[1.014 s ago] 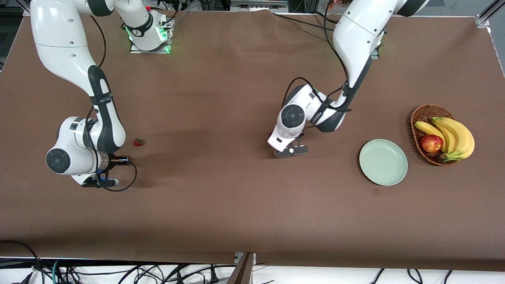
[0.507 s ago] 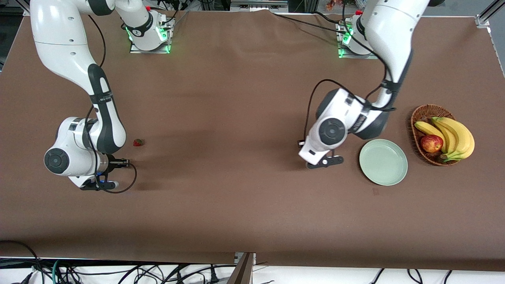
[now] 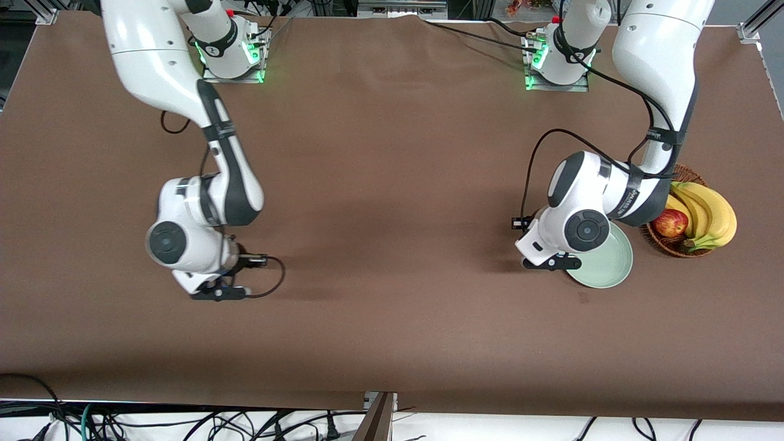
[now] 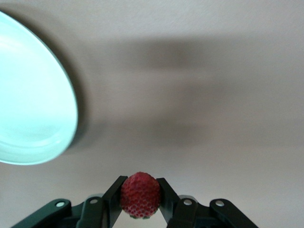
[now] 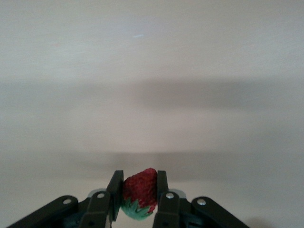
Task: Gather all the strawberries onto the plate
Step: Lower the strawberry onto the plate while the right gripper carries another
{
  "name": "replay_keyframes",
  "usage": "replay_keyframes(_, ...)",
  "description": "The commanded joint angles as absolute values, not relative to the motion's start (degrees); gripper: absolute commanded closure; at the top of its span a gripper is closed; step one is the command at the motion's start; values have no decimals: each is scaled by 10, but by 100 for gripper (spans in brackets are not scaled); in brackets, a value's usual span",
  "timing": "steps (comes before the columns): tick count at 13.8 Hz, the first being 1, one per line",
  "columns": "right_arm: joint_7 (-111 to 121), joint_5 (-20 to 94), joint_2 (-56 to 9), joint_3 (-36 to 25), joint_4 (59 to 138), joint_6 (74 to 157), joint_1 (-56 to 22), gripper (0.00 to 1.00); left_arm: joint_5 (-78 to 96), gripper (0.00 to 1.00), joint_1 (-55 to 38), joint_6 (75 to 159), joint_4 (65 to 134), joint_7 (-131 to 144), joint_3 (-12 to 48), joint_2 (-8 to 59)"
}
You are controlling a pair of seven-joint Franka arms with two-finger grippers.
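The strawberry will go down from my right gripper onto the bare table (image 3: 446, 218) between both grippers, nearer to the plate's side.
My left gripper (image 3: 550, 263) is shut on a red strawberry (image 4: 139, 194) and hangs just beside the rim of the pale green plate (image 3: 609, 269), on the side toward the right arm's end. The plate also shows in the left wrist view (image 4: 28, 114), with nothing on the part I see. My right gripper (image 3: 217, 293) is shut on a second strawberry (image 5: 141, 190) with a green cap, over bare table toward the right arm's end. No other strawberry shows; the right arm covers the spot where one lay.
A wicker basket (image 3: 658, 177) with bananas (image 3: 710, 211) and a red-yellow apple (image 3: 669, 222) stands beside the plate at the left arm's end. The left arm's wrist overhangs part of the plate and basket.
The left arm has carried its strawberry from the table's middle to the plate's edge. The right arm has moved toward the middle and now covers the strawberry that lay on the table.
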State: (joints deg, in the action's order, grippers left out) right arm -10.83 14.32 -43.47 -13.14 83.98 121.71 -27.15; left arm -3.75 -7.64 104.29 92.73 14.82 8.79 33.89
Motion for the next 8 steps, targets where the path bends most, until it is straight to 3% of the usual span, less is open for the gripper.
replay_keyframes(1,-194,156,-444,-134,813,1216,-323,92,-57,72,-39,1035,945,61,93,326)
replay_keyframes(4,-330,155,-447,-77,799,1236,-347,91,-89,72,-5,1044,948,-1,93,334)
replay_keyframes(8,-418,154,-458,-7,793,1330,-367,90,-101,72,15,1073,961,-47,93,347)
